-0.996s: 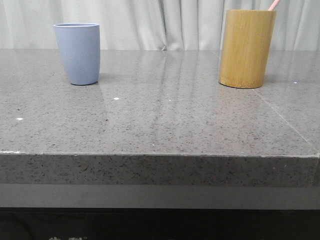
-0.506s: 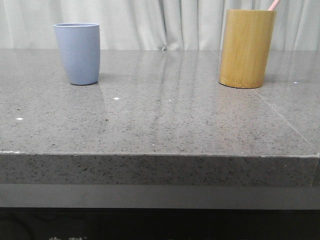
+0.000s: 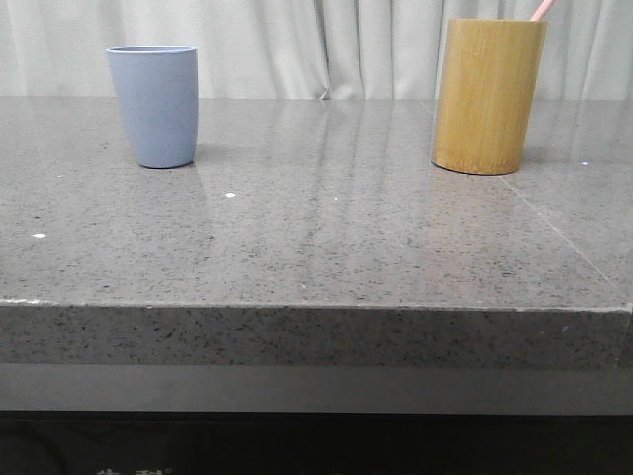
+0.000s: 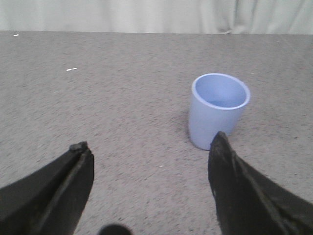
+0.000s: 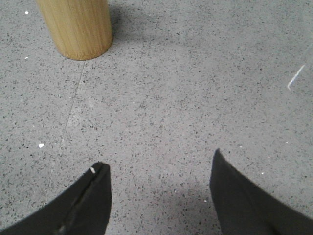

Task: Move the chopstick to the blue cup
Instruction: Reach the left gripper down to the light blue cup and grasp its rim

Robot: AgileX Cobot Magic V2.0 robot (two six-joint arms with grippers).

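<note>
The robot's left gripper needs to next close on the rim of the blue cup (image 3: 123, 48), on the side away from the bamboo cylinder.
The blue cup (image 3: 154, 106) stands upright and empty at the back left of the grey stone table (image 3: 316, 237). A pale pink chopstick (image 3: 541, 10) pokes out of the bamboo cylinder (image 3: 488, 96) at the back right; just its tip shows. In the left wrist view the blue cup (image 4: 218, 110) sits just past my left gripper (image 4: 149, 143), which is open with nothing between its dark fingers. My right gripper (image 5: 156, 166) hangs open over bare table, with the bamboo cylinder (image 5: 76, 27) some way ahead of it.
A pale curtain (image 3: 316, 45) hangs behind the table. The table's front edge (image 3: 316, 307) runs across the front view. A thin seam (image 3: 564, 233) crosses the stone near the bamboo cylinder.
</note>
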